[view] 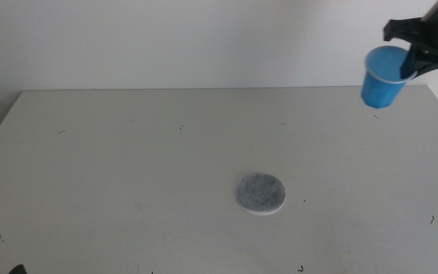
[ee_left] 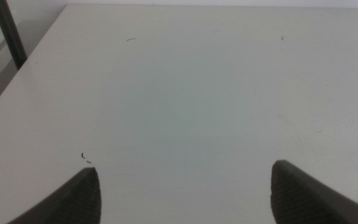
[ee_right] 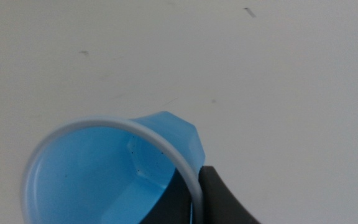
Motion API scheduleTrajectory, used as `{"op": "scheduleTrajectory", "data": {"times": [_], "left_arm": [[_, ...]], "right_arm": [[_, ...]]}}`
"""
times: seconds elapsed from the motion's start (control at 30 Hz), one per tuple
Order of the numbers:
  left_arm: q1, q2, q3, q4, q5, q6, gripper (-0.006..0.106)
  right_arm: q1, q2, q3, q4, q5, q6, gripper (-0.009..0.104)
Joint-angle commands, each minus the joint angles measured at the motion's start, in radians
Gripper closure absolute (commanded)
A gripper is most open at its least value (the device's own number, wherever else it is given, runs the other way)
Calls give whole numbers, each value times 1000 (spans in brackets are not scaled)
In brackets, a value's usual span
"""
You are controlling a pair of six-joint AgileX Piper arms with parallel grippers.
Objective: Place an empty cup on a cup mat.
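My right gripper is going to put the blue cup down upright on the middle of the grey round cup mat (view: pixel 261 197).
The blue cup (view: pixel 382 79) hangs in the air above the table's far right corner, tilted, with my right gripper (view: pixel 415 61) shut on its white rim. In the right wrist view the cup (ee_right: pixel 114 171) shows its empty inside, one jaw inside the wall and one outside. The grey round cup mat (view: pixel 261 193) lies flat on the table, a little right of centre and well to the left of and nearer than the cup. My left gripper (ee_left: pixel 185 186) waits open over bare table near the front left; only its jaw tips show.
The white table (view: pixel 128 167) has small dark specks. Its left edge (ee_left: pixel 23 68) and a dark post (ee_left: pixel 8 31) beyond it show in the left wrist view. A white wall stands behind the table.
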Motion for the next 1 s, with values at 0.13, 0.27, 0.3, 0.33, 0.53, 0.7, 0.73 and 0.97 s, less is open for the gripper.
{"op": "scheduleTrajectory", "data": {"times": [0.13,0.27,0.3,0.33,0.53,0.7,0.73,0.97], "left_arm": [[1,-13,-6,0,-68,-11,-5],[1,-13,-6,0,-68,-11,-5],[1,-13,-6,0,-68,-11,-5],[1,-13,-6,0,-68,-11,-5],[1,-13,-6,0,-68,-11,-5],[1,-13,-6,0,-68,-11,-5],[1,-13,-6,0,-68,-11,-5],[1,-13,-6,0,-68,-11,-5]], "right_arm": [[202,-61,-28,5,-21,18,96],[307,-49,-27,5,-26,40,96],[332,-45,-27,1,-26,44,96],[348,-38,-26,-3,-26,46,96],[428,6,-26,-22,-24,60,96],[437,54,-25,-22,-22,60,96],[437,64,-24,-23,-22,60,96],[437,118,32,-24,-66,54,96]]}}
